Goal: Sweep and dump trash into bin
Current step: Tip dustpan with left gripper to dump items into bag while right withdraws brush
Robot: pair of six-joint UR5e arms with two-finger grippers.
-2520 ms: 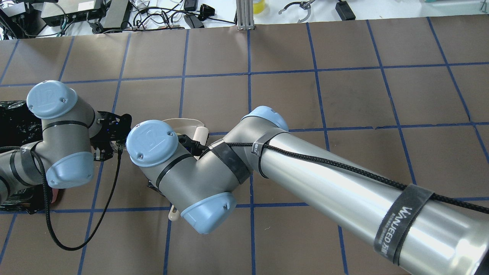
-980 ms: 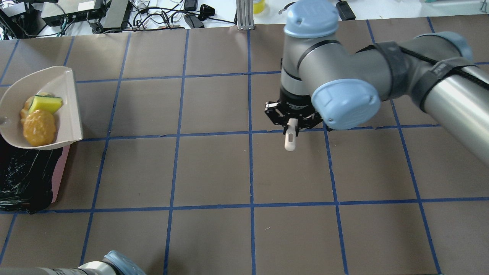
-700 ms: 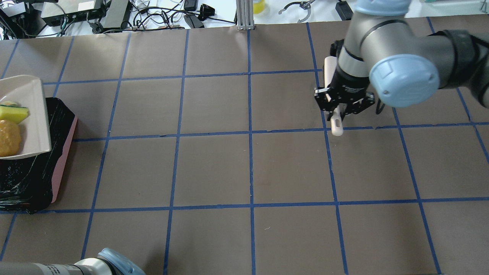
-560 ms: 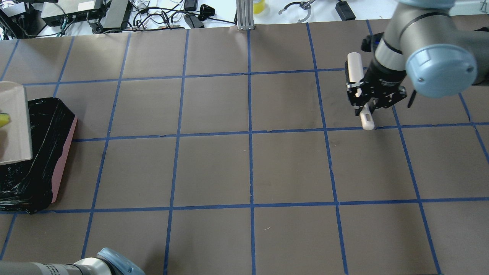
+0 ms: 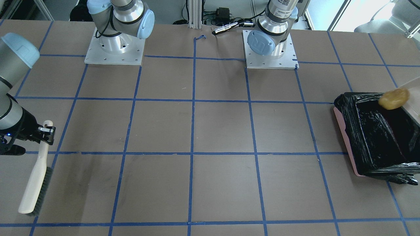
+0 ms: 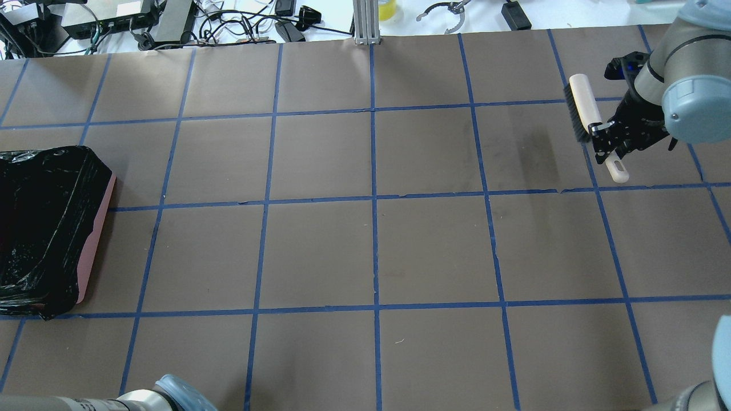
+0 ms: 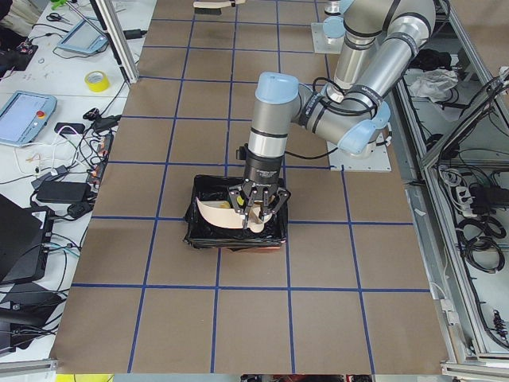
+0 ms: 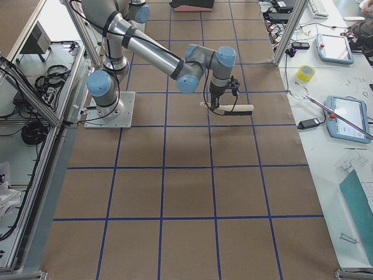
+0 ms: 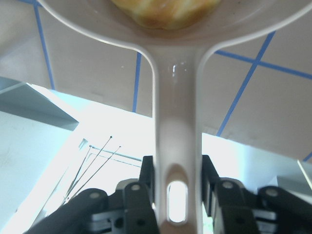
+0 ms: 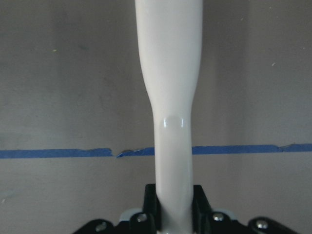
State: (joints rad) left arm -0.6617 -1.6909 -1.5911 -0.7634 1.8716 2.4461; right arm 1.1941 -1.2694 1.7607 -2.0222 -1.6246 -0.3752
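My right gripper should release the cream hand brush across the blue tape (image 5: 45, 169) (image 10: 184, 90) just below it on the brown table.
The bin (image 5: 345, 131), a pink box lined with a black bag, stands at the table's left end and shows in the overhead view (image 6: 96, 234). My left gripper (image 9: 176, 204) is shut on the handle of the beige dustpan (image 9: 175, 126), held tilted over the bin (image 7: 208, 232). The golden-brown bread lump (image 5: 393, 98) is at the dustpan's lip (image 5: 416, 102), above the bin's opening; the croissant piece shows in the left wrist view (image 9: 161, 9). A bit of the sponge shows in the left view, and the croissant piece in the left wrist view. My right gripper (image 6: 612, 144) is shut on a cream hand brush (image 6: 581, 103).
The brush (image 5: 34, 178) hangs close over the brown, blue-taped table (image 6: 371, 245) near its right end. Cables and electronics (image 6: 114, 20) lie beyond the far edge. My left arm's shoulder (image 6: 171, 394) is at the near edge.
My left gripper carried the loaded dustpan left over the bin, out of the overhead view, and tilted it. My right gripper carried the brush away to the far right.
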